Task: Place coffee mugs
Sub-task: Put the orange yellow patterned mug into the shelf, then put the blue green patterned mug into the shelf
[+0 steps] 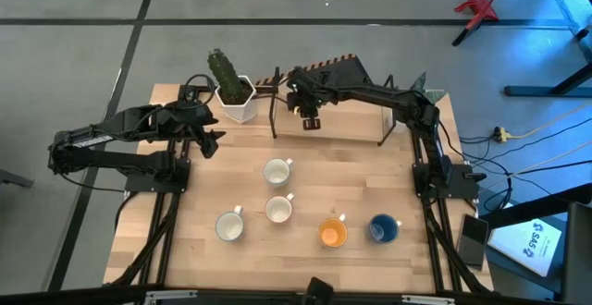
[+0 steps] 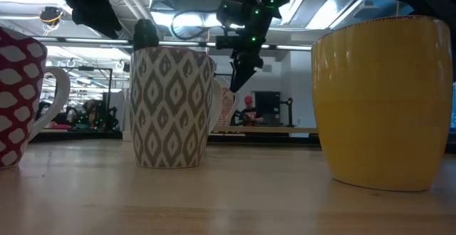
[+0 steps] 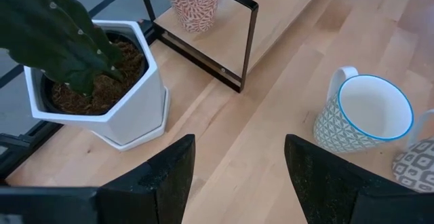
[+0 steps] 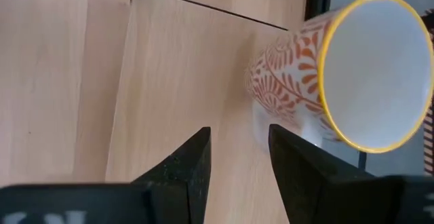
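The robot's right gripper will next move to the white mug that stands on the table closest to the shelf and close on the mug's rim (image 1: 286, 165) next to its handle.
Five mugs stand on their bases on the table's near half: two white (image 1: 277, 171) (image 1: 278, 210), a third white one (image 1: 229, 225), one orange (image 1: 333, 233) and one dark blue (image 1: 383, 228). A sixth mug (image 4: 325, 75), white with an orange leaf pattern and a yellow rim, stands on the low wooden shelf (image 4: 169, 61) at the far edge. My right gripper (image 4: 239, 159) hangs open just above that mug, fingers pointing down (image 2: 240, 78); I see no touch. My left gripper (image 3: 237, 176) is open and holds nothing, over the table's left part (image 1: 211, 144), near the cactus pot.
A white hexagonal cactus pot (image 1: 233, 92) stands at the far left. A black metal frame (image 3: 249, 41) carries the shelf along the far edge. A teal-patterned, blue-rimmed mug (image 3: 366, 115) stands just ahead of my left gripper. Bare wood lies between the shelf and the mugs.
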Robot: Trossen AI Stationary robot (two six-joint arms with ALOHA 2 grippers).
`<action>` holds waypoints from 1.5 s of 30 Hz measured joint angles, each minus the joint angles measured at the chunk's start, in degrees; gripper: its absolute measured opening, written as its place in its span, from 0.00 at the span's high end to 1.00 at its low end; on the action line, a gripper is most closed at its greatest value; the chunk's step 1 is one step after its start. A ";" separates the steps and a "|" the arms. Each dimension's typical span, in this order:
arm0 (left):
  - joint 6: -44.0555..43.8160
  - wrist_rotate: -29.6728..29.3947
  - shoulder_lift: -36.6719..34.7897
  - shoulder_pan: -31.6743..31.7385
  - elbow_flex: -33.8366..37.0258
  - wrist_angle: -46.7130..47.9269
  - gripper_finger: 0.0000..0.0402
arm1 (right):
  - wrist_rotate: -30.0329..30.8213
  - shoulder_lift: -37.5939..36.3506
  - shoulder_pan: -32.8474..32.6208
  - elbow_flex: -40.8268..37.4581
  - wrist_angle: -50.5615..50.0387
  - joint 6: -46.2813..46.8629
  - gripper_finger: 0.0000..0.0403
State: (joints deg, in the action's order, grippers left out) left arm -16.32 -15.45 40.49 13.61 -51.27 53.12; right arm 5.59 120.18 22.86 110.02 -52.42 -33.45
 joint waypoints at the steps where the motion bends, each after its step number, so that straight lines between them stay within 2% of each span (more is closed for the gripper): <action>1: 0.00 -0.02 0.00 -0.02 0.01 0.00 0.45 | 0.19 0.00 0.16 0.00 0.02 0.00 0.66; 6: 0.00 -0.15 0.00 -0.02 0.01 0.00 0.45 | 2.97 0.00 1.78 0.00 0.46 -0.05 0.66; 20: 0.37 -0.17 0.00 -0.02 0.00 0.00 0.45 | 0.89 -0.07 4.48 0.26 -0.07 0.15 0.66; 28: 0.06 0.62 0.02 0.02 -0.01 -0.02 0.45 | -8.98 -0.08 4.43 8.09 -9.11 0.13 0.66; 33: -0.02 1.41 0.00 0.02 0.01 -0.04 0.45 | -15.56 -0.17 2.18 10.84 -10.19 -0.37 0.66; 39: -0.11 1.43 0.02 0.04 0.01 -0.04 0.45 | -15.49 -0.17 -2.67 9.96 -9.83 -5.85 0.66; 45: -2.31 3.02 0.02 0.04 0.01 -0.04 0.45 | -15.28 -0.17 -7.04 9.33 -4.33 -7.58 0.66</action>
State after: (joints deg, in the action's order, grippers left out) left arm -18.63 -12.43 40.51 13.65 -51.27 53.08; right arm -9.69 120.01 15.83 119.35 -56.76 -41.04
